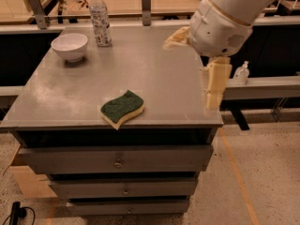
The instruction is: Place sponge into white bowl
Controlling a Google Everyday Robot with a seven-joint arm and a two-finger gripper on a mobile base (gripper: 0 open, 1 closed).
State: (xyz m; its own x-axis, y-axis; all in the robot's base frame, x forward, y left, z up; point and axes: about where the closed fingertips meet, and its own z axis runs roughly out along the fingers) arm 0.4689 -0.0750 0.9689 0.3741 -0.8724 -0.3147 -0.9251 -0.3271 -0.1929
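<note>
I will next move to the sponge's far end (134,98), farther from the table's front edge, and close there.
The sponge (123,108), dark green on top with pale yellow foam below, lies flat near the front edge of the grey table (154,69). The white bowl (69,46) stands empty at the table's back left. My gripper (190,76) hangs over the table's right side, to the right of the sponge and well above it. It is open and empty, its two yellowish fingers (214,86) spread wide apart. It touches neither the sponge nor the bowl.
A clear plastic bottle (101,20) stands just right of the bowl at the back edge. A small pump bottle (241,73) sits on a ledge to the right of the table. Drawers (117,161) sit below the tabletop. Workbenches lie behind.
</note>
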